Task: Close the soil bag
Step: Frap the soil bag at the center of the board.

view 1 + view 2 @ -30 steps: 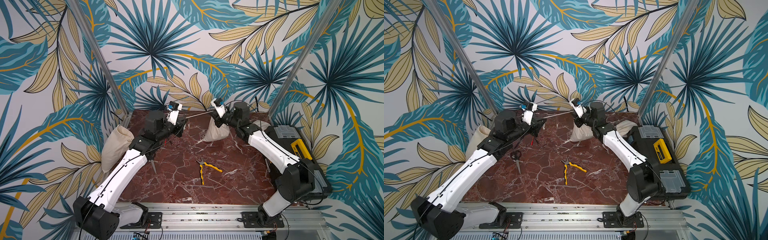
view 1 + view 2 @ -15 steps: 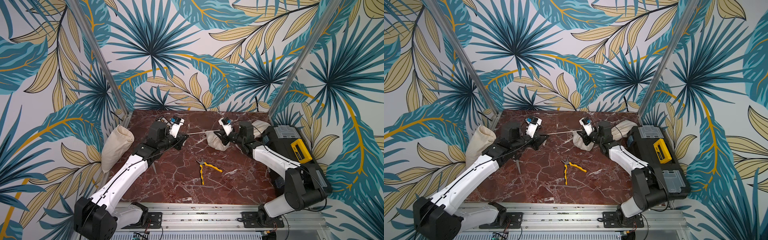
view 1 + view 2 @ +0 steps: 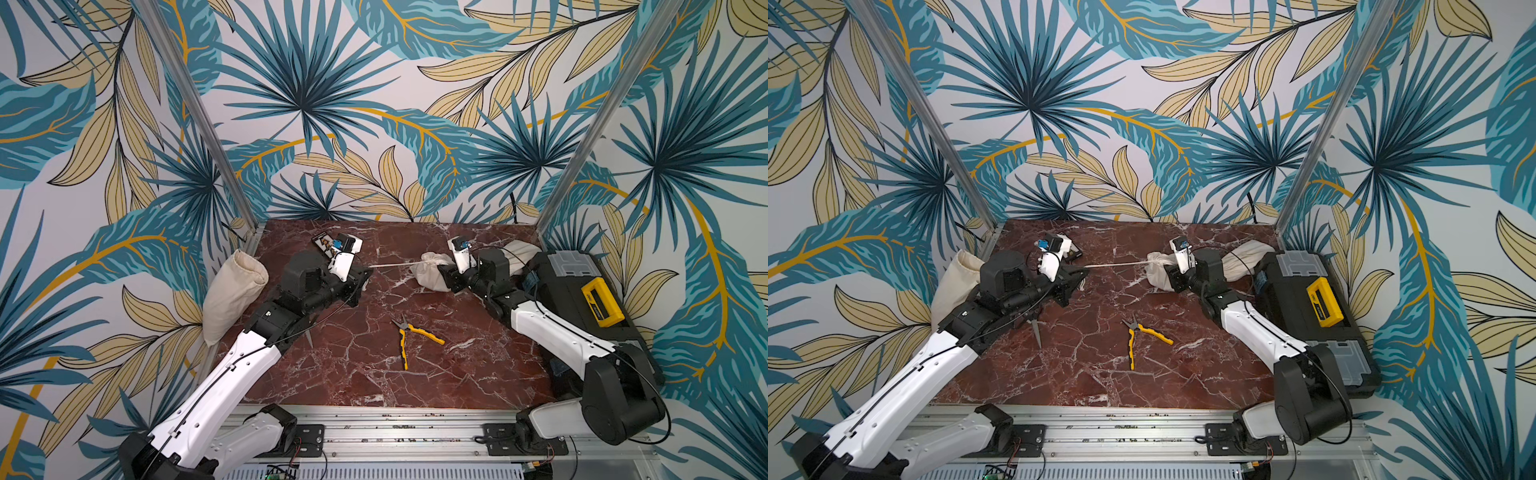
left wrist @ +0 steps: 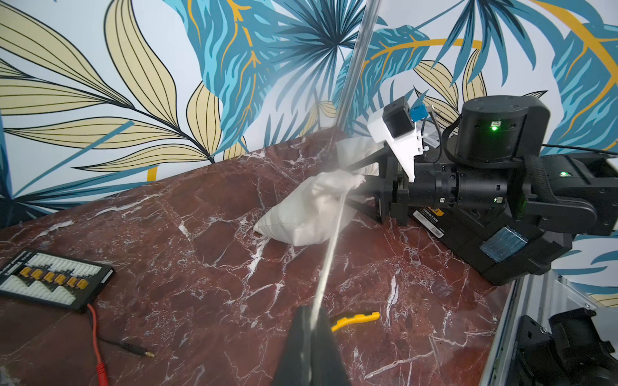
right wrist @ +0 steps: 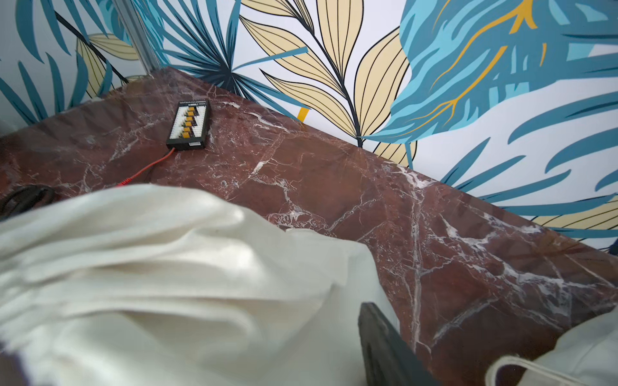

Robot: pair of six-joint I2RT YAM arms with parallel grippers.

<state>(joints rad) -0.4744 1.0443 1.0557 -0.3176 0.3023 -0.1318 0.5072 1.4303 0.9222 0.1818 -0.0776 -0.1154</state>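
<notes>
The wide cloth of the soil bag lies across my right gripper's fingers, so next I open that gripper and pinch the gathered neck (image 4: 345,186) where the drawstring comes out.
The soil bag (image 3: 428,276) (image 3: 1158,276), a small cream cloth sack, lies on the red marble table (image 3: 353,374) near the back right. Its drawstring (image 3: 390,264) (image 4: 329,254) runs taut from the gathered neck to my left gripper (image 3: 366,274) (image 4: 311,320), which is shut on the string. My right gripper (image 3: 444,277) (image 4: 349,183) stands open, with its fingers spread above and below the bag's neck. In the right wrist view the bag's cloth (image 5: 167,267) fills the foreground beside one dark finger (image 5: 384,351). The other finger is hidden.
Yellow-handled pliers (image 3: 409,336) lie mid-table. A black toolbox (image 3: 582,299) borders the right edge, with a second cloth bag (image 3: 519,253) behind my right arm. A third bag (image 3: 232,291) leans at the left wall. A connector board (image 4: 50,277) with a red lead sits back left. Scissors (image 3: 1036,328) lie under my left arm.
Both arms have come down from a raised pose and the bag now rests on the table. The right gripper's jaws have spread apart. The left stays shut on the string.
</notes>
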